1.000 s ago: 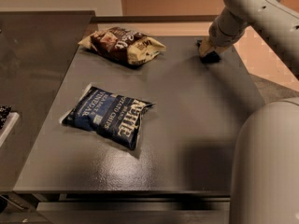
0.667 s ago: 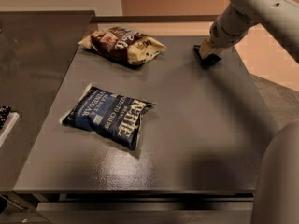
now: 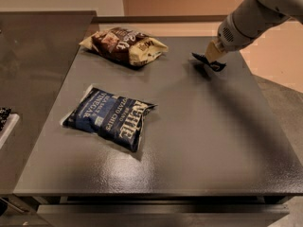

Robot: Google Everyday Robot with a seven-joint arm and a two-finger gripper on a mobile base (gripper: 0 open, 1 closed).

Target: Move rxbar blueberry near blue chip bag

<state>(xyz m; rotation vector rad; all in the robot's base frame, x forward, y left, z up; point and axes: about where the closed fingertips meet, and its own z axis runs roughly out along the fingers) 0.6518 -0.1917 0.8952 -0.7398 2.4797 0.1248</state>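
Observation:
The robot's gripper needs to set the rxbar blueberry down on the grey table (image 3: 152, 98) beside the corner of the blue chip bag that is nearest the gripper.
The rxbar blueberry (image 3: 218, 66), a small dark navy bar, is at the far right of the grey table (image 3: 189, 141). My gripper (image 3: 211, 59) comes down from the upper right and is shut on the bar, holding it just above the tabletop. The blue chip bag (image 3: 110, 117), dark blue with white lettering, lies flat at the left middle of the table, well apart from the bar and the gripper.
A brown and cream chip bag (image 3: 125, 45) lies at the far left of the table. A darker counter (image 3: 33, 60) adjoins the table's left side, with a small object (image 3: 4, 119) at its edge. The floor drops off to the right.
The arm's large near segment has swung out of the lower right of the view. The gripper stays on the bar at the far right. Both chip bags have not moved.

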